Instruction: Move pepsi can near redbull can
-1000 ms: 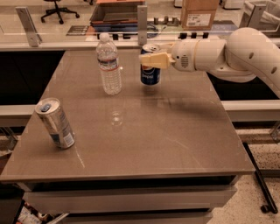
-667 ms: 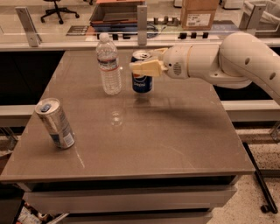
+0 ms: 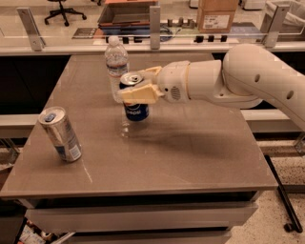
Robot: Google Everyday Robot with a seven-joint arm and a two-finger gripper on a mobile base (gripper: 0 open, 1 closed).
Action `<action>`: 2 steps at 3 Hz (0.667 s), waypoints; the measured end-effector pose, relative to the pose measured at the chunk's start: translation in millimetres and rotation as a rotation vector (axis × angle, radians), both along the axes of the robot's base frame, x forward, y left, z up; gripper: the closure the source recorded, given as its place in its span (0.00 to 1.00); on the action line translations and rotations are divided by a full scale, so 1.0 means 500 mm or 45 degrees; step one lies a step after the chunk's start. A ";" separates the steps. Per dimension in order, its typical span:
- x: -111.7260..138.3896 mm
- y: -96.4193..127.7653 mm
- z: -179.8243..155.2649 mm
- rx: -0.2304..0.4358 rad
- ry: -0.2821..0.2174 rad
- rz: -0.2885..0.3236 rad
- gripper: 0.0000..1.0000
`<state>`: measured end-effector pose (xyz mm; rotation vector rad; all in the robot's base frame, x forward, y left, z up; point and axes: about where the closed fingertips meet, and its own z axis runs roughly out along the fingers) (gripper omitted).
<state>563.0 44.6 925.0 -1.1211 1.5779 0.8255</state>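
My gripper needs to let go of the pepsi can in front of the water bottle, on the table (image 3: 115,148) close beside the redbull can.
The dark blue pepsi can (image 3: 136,110) with a silver top is held upright a little above the brown table (image 3: 190,152), near its middle. My gripper (image 3: 140,85) reaches in from the right and is shut on the can's upper part, one cream finger (image 3: 139,94) across its front. The slim silver redbull can (image 3: 60,134) with a blue tab stands tilted at the table's left front, well to the left of the pepsi can.
A clear plastic water bottle (image 3: 116,66) stands just behind and left of the pepsi can. My white arm (image 3: 248,81) spans the table's right side. A counter with a glass rail, a box (image 3: 217,14) and a tray lies behind.
My gripper has carried the pepsi can from the back of the table leftward and toward the front, past the water bottle, closer to the redbull can.
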 end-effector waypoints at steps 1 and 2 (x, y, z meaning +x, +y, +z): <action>-0.072 0.036 -0.002 -0.027 -0.034 0.041 1.00; -0.133 0.066 -0.017 -0.035 -0.064 0.055 1.00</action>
